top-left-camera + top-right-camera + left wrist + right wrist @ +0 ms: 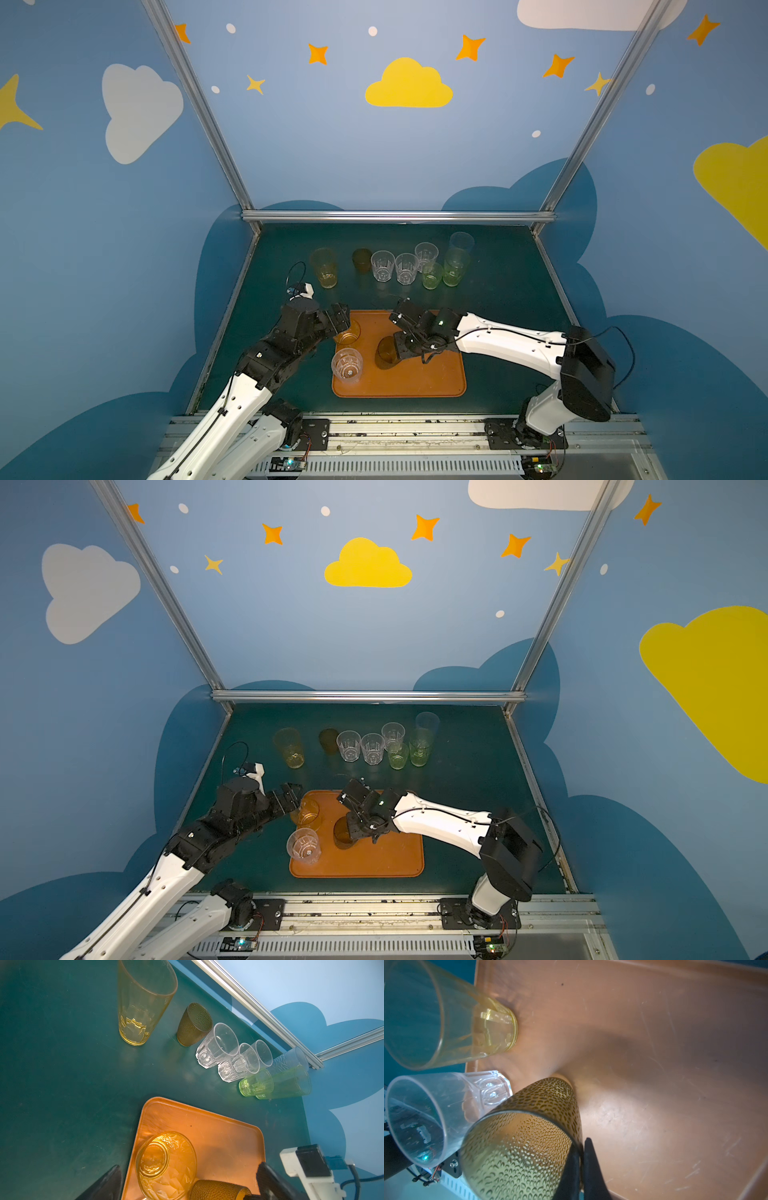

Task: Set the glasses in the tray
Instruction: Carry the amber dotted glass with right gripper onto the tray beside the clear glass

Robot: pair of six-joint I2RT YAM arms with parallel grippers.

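Note:
My right gripper should release the brown glass on the tray [376, 372] [541, 1104] next to the clear faceted glass.
The orange-brown tray [419, 380] lies at the front middle of the table. Two glasses are on it: a short amber one [349, 332] at its far left corner and a clear faceted one [347, 366] nearer, and a dark brown dimpled one [385, 353] is just over it. My right gripper [582, 1147] is shut on the brown glass's [529, 1126] rim, one finger inside and one outside. The glass's base is still a little above the tray floor [654, 1043]. My left gripper [187, 1184] stands open, well above the amber glass [166, 1165], its fingers wide apart.
Several glasses stand in a row at the back: a tall amber one [324, 268], a dark brown one [362, 259], three clear ones [406, 269], a short yellow-green one [432, 275], a tall green one [456, 268] and a tall greyish one [461, 243]. Aluminium rails edge the table.

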